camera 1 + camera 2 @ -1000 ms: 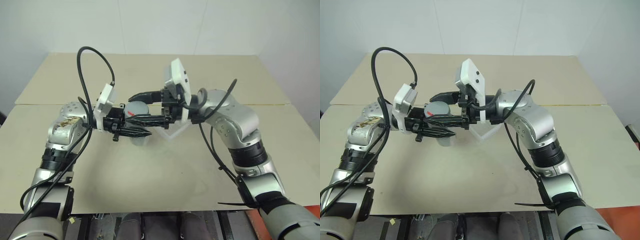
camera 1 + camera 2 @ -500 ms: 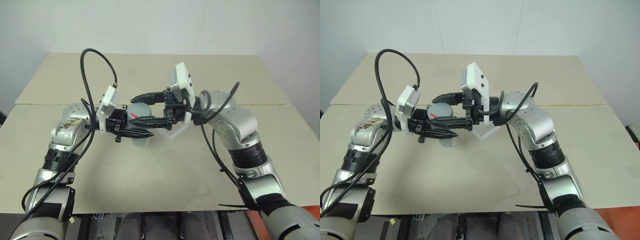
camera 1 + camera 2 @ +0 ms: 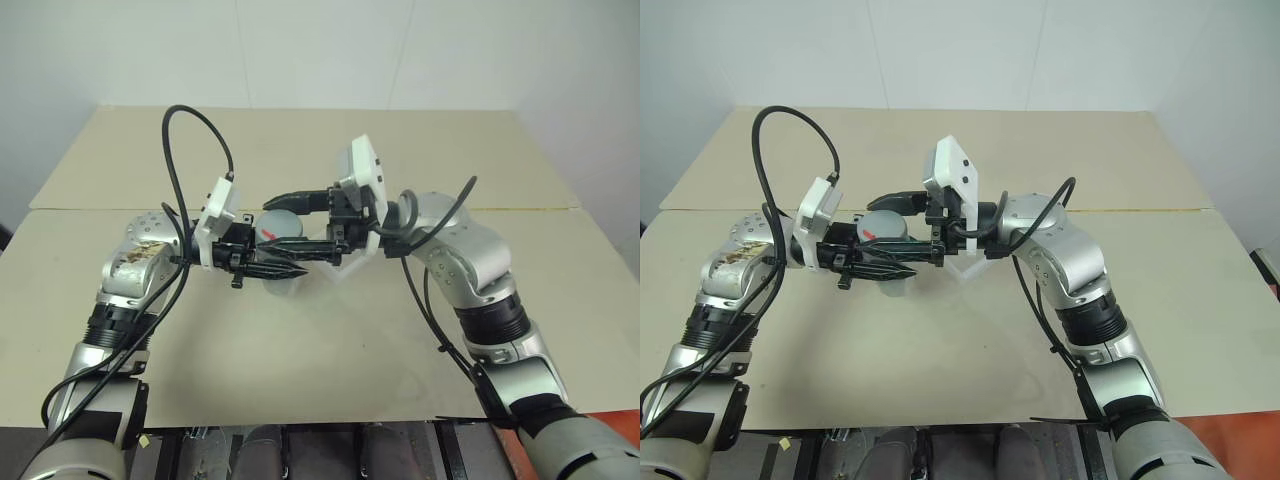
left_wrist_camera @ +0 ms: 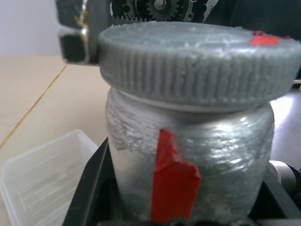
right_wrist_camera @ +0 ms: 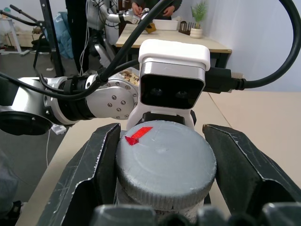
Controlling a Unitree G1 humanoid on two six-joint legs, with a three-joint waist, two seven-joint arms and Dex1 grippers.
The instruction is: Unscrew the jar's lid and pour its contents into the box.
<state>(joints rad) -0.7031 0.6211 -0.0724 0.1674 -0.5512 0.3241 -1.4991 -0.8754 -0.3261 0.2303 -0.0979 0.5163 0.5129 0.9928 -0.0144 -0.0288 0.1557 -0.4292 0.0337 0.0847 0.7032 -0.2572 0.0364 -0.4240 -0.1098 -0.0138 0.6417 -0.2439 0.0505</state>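
The grey lid still sits on the jar's neck, so next my right gripper opens, backs off and takes the lid (image 3: 278, 223) from a fresh angle to unscrew it.
I hold the silvery-grey jar (image 4: 188, 155) upright in the air over the table, with a red strip down its side. My left gripper (image 3: 285, 262) is shut on the jar's body from the left. The ribbed grey lid (image 5: 164, 165), with a small red mark on top, sits on the jar. My right gripper (image 3: 272, 222) comes in from the right and is shut on the lid, its fingers (image 5: 91, 174) pressing both sides. The clear plastic box (image 3: 345, 262) lies on the table just behind and to the right of the jar. The contents are hidden inside the jar.
The cream table (image 3: 330, 370) has a seam (image 3: 80, 208) running across it behind my arms, and its front edge is near my body. Black cables loop above both wrists. In the right wrist view, a person stands at another table (image 5: 188, 37) far off.
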